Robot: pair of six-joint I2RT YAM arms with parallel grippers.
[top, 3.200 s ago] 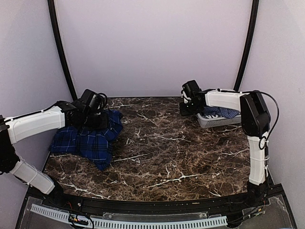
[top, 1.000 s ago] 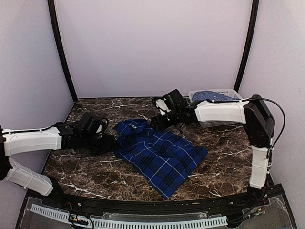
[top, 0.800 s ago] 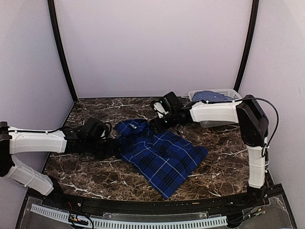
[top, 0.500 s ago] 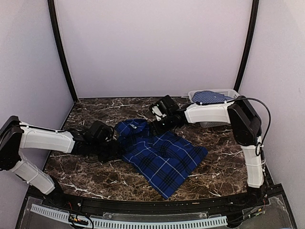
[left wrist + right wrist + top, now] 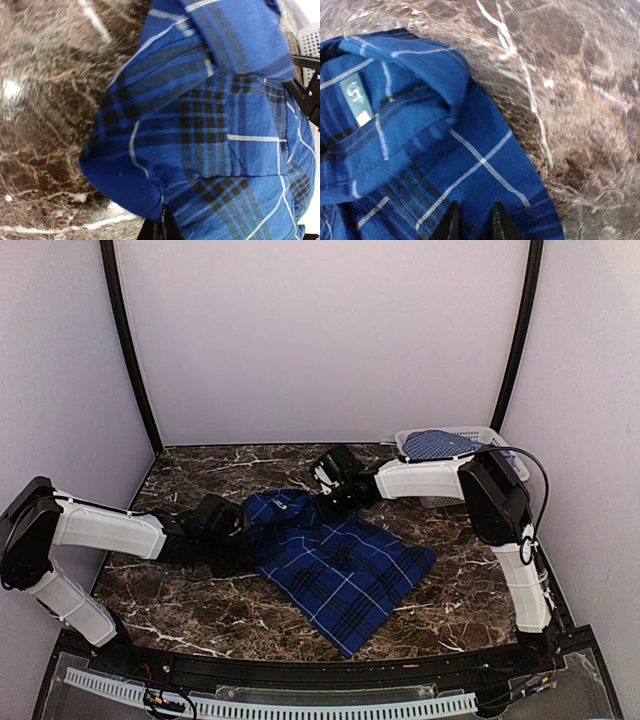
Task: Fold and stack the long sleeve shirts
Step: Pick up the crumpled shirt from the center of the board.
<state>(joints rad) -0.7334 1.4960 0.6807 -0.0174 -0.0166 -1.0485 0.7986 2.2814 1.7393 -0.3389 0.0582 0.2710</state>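
The plaid shirt is slanted and bunched near its collar. Next, my right gripper grips the plaid shirt's shoulder (image 5: 477, 195) and lifts together with my left gripper to straighten the shirt.
The dark royal-blue plaid shirt (image 5: 345, 565) lies spread on the marble table, its collar toward the back. My left gripper (image 5: 243, 548) is low at the shirt's left edge; the left wrist view shows its jaws (image 5: 161, 231) shut on a fold of the plaid cloth (image 5: 220, 130). My right gripper (image 5: 328, 504) is at the collar end; in the right wrist view it (image 5: 474, 220) is open, its fingers (image 5: 451, 222) resting apart on the shirt (image 5: 470, 165) beside the collar label (image 5: 355, 97). The lighter blue checked shirt (image 5: 438, 444) lies bunched in the basket.
The pale lattice basket (image 5: 482, 432) stands at the back right corner. Dark marble table (image 5: 180, 590) shows left and right of the shirt. Grey walls and two black poles (image 5: 125, 340) enclose the back.
The plaid shirt went from a bunch at the far left to spread in the middle. Over the last second my left gripper slid right to its edge and my right gripper moved left onto the collar end.
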